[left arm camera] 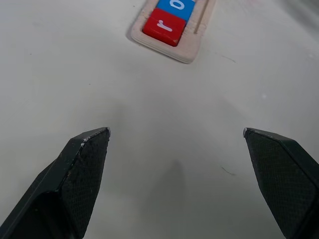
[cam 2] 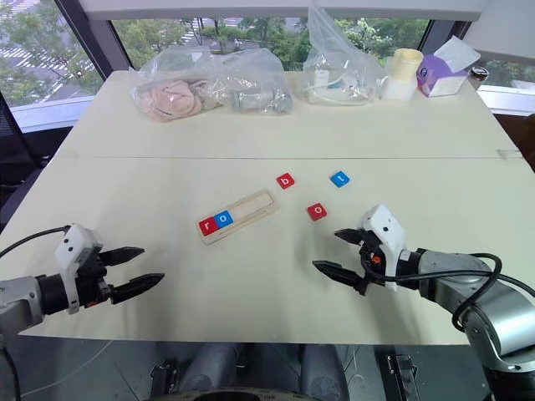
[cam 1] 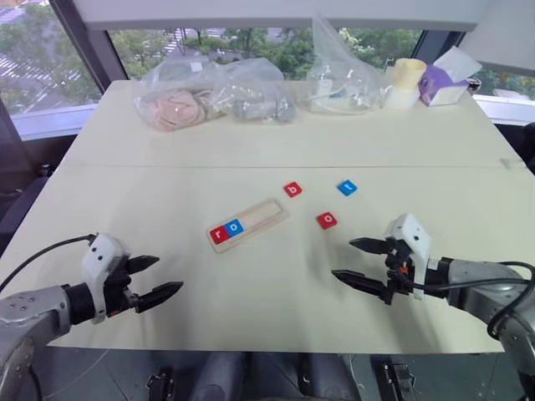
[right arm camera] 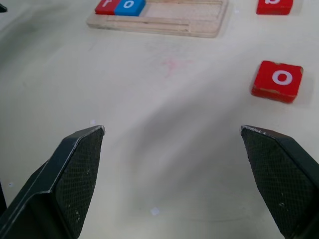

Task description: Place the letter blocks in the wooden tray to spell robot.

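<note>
The robot's right gripper needs to close on the opposite sides [cam 1: 292, 190] [right arm camera: 274, 6] of the red b block, since b comes after r and o in robot.
The wooden tray [cam 1: 266, 216] lies slanted mid-table, with a red r block [cam 1: 219, 233] and a blue o block [cam 1: 235, 226] at its near-left end. To its right lie three loose letter blocks: a red b [cam 1: 292, 190], a blue t [cam 1: 347, 187] and a red o [cam 1: 327, 220]. My left gripper [cam 1: 155, 279] is open above the table's near-left part, well short of the tray. My right gripper [cam 1: 359, 261] is open too, empty, just nearer than the red o. The right wrist view has the red o [right arm camera: 277, 80] beyond its fingers.
Along the far edge stand clear plastic bags [cam 1: 216, 96] with items, another bag [cam 1: 341, 79], a cream cup [cam 1: 406, 82] and a purple tissue box [cam 1: 445, 83]. A seam [cam 1: 284, 165] crosses the table. Bare table lies between the grippers and the tray.
</note>
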Controlling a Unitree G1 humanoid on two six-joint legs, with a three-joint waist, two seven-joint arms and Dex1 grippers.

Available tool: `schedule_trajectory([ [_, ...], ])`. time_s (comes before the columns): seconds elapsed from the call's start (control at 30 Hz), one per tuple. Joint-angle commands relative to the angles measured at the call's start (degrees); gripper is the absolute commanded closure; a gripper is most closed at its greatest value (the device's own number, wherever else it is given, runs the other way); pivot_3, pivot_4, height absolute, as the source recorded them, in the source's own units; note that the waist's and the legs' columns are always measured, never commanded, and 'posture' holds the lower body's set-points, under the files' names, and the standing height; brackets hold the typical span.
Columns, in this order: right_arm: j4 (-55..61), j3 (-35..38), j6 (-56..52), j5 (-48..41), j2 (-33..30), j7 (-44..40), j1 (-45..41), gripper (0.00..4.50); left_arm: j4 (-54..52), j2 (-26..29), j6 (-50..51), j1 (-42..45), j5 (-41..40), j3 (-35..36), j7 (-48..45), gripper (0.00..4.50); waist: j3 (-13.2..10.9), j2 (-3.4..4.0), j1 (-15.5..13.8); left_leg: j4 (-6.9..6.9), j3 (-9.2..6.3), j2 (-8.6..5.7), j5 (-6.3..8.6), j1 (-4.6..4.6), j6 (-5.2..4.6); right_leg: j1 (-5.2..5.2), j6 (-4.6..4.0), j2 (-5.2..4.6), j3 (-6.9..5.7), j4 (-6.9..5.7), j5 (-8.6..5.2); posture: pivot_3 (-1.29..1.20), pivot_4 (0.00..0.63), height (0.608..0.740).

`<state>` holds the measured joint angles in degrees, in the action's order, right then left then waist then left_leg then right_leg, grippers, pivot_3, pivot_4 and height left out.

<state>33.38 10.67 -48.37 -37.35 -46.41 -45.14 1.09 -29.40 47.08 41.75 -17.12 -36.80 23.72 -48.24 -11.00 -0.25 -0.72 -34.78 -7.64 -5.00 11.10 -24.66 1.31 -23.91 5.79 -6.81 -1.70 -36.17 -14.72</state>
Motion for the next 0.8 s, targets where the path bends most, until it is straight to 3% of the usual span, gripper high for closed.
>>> schedule_trajectory([
  [0.03, -0.12, -0.03, 1.24, 0.01, -0.21, -0.04, -1.21, 0.02, -1.25, -0.17, -1.94, 0.13, 0.87, 0.21, 0.35, 0.00, 0.00, 0.00, -0.02, -0.02, 0.00, 0.00, 0.00, 0.00, 0.01, 0.01, 0.00, 0.00, 0.00, 0.00, 0.00, 0.00, 0.150, 0.740],
  [0.57, -1.37, -2.32, 3.79, 1.50, -0.16, -0.47, -1.66, 0.02, 0.86, 1.96, -2.15, 1.61, 1.97, 0.19, -0.61, 0.00, 0.00, 0.00, -0.05, -0.01, 0.00, -0.01, -0.01, 0.00, -0.01, 0.02, 0.00, 0.00, 0.00, 0.02, 0.01, 0.00, 0.150, 0.740],
  [0.8, 1.25, -4.24, -1.97, -3.68, -3.64, -4.03, -8.96, 0.02, 2.08, 12.27, -0.32, 12.07, 1.45, -1.35, -5.88, 0.00, 0.00, 0.00, -0.05, -0.07, -0.01, -0.01, 0.00, 0.01, 0.00, 0.04, 0.01, 0.03, -0.04, -0.01, 0.04, 0.00, 0.150, 0.740],
])
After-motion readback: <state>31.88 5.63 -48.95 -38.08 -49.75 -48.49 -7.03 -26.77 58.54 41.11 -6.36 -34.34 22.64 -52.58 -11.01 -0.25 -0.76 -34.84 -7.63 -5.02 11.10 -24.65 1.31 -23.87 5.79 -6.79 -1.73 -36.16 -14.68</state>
